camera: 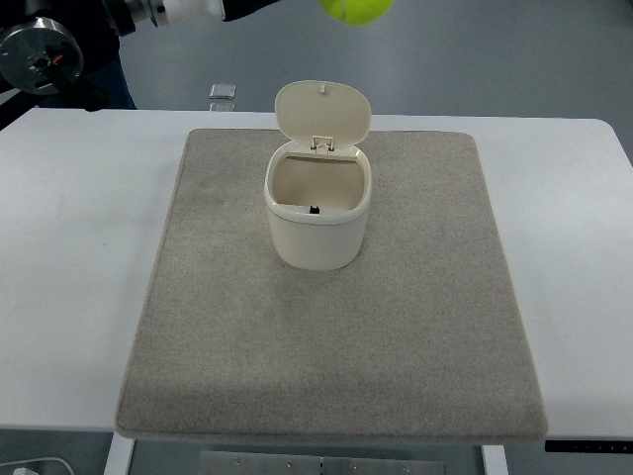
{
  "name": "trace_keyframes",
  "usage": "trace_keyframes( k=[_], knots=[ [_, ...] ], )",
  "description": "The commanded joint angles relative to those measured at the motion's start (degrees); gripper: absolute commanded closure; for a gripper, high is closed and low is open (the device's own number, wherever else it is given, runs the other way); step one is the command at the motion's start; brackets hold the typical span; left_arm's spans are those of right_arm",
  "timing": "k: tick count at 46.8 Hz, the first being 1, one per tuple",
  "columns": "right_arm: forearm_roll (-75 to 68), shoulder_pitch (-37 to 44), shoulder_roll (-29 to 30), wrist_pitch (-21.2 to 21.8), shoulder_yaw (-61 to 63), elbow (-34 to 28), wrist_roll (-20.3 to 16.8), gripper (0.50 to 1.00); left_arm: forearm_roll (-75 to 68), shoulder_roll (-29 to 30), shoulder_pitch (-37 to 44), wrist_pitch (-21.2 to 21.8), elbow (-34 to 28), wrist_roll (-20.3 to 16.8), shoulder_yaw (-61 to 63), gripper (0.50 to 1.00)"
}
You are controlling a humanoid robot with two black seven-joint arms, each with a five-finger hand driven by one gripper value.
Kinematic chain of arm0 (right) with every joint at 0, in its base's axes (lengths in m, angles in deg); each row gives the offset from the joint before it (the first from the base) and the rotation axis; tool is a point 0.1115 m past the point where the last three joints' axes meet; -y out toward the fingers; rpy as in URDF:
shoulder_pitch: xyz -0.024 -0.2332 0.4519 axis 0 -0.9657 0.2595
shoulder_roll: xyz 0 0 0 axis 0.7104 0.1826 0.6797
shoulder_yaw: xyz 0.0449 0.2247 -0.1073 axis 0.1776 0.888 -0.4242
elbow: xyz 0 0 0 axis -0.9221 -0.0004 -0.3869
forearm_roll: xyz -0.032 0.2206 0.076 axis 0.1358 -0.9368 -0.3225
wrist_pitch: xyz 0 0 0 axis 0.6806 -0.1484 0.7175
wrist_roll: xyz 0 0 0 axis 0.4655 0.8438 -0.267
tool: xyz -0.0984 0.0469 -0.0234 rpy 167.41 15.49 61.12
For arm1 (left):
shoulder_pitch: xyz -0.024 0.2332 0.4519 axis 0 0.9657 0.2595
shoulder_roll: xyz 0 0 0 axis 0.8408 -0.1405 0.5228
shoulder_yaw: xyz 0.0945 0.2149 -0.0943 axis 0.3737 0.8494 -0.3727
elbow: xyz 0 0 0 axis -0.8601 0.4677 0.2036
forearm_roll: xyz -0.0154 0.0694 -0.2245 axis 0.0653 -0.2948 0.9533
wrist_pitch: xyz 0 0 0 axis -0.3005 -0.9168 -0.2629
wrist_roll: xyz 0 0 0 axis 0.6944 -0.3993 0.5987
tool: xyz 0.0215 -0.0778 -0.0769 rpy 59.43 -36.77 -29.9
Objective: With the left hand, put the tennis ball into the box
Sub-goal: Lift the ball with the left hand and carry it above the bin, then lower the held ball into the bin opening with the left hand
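Observation:
Next, my left gripper lets go of the tennis ball inside the open cream box [340, 206], at a spot close to that box's near rim.
The yellow-green tennis ball [356, 8] shows at the top edge, cut off by the frame and well above the table. My left arm [188, 10] reaches in along the top left, its white wrist and dark sleeve pointing toward the ball; the hand itself is cut off by the frame. The cream box [316, 223] stands upright in the middle of the grey mat [326, 346]. Its hinged lid [322, 111] is tipped back, so the hollow inside is open upward. The ball is beyond the box, slightly to its right.
The mat lies on a white table [69, 267] whose near edge runs along the bottom. A round black and metal part [40, 54] sits at the top left. A small clear square [223, 91] lies beyond the table's far edge.

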Motion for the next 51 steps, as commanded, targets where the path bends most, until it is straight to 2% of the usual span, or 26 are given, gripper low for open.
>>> trace_keyframes(
  k=[1, 30, 39, 51],
  knots=[
    [0.00, 0.00, 0.00, 0.00, 0.00, 0.00, 0.00, 0.562, -1.48, -0.06, -0.43, -0.52, 0.38, 0.09, 2.05, 1.000],
    [0.00, 0.00, 0.00, 0.00, 0.00, 0.00, 0.00, 0.562, -8.07, -1.55, -0.43, 1.42, 0.47, 0.79, 14.01, 1.000],
    [0.00, 0.00, 0.00, 0.00, 0.00, 0.00, 0.00, 0.562, -9.39, -1.03, -0.52, 3.96, 0.64, 2.38, 17.52, 1.000],
    [0.00, 0.00, 0.00, 0.00, 0.00, 0.00, 0.00, 0.560, -9.57, -0.59, -1.04, 4.23, 1.17, 4.22, 18.23, 1.000]
  ],
)
